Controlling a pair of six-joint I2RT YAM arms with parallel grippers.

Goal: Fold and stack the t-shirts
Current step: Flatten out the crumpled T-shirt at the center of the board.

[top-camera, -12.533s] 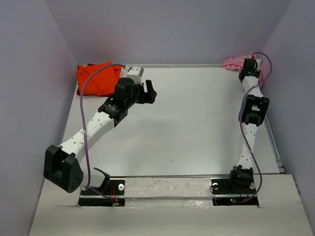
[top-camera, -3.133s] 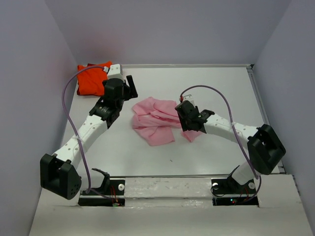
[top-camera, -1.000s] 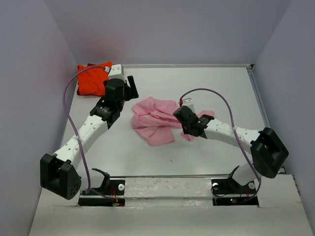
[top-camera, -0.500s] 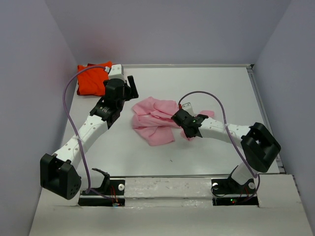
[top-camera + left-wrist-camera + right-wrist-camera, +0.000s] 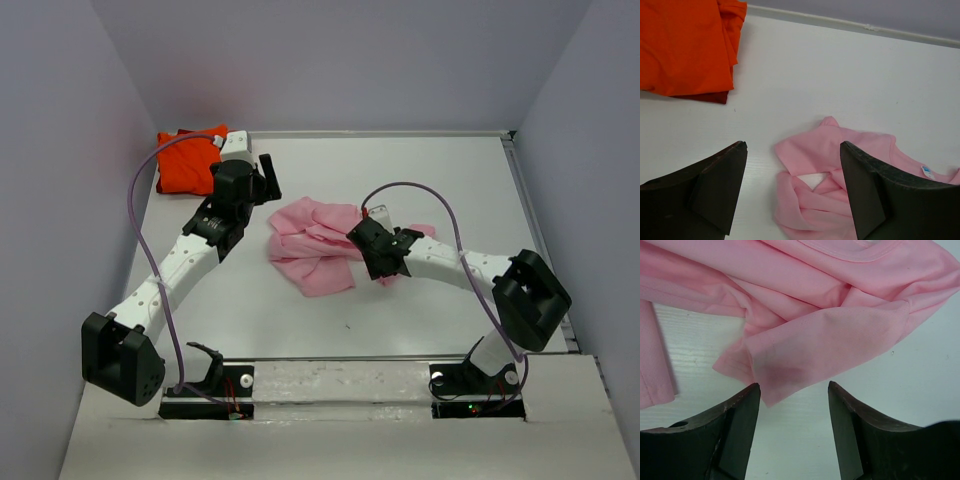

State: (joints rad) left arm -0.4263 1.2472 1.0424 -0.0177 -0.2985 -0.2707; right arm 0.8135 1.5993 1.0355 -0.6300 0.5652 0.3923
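My right gripper will take the sleeve's inner corner (image 5: 751,346) and pull it clear before folding, because the pink sleeve's top layer lies slanted over the layer under it.
The pink t-shirt (image 5: 318,245) lies crumpled in the middle of the white table. Its right edge spreads just ahead of my right gripper (image 5: 380,268), which hangs low over the cloth. In the right wrist view a pink sleeve (image 5: 830,340) lies flat on the table in front of my right gripper (image 5: 794,385), whose fingers stand apart with nothing between them. The orange-red t-shirt (image 5: 188,160) sits folded in the far left corner. My left gripper (image 5: 268,180) hovers open between the two shirts. Its wrist view shows the pink t-shirt (image 5: 810,150) below my left gripper (image 5: 792,145) and the orange-red t-shirt (image 5: 685,45) at upper left.
Purple walls close in on the table at the left, back and right. A thin raised rim (image 5: 522,190) runs along the right edge. Purple cables loop over both arms. Bare white table (image 5: 330,320) lies between the pink shirt and the arm bases.
My right gripper has opened and let go of the pink cloth, which now lies on the table in front of its fingers. The left arm has moved a little sideways.
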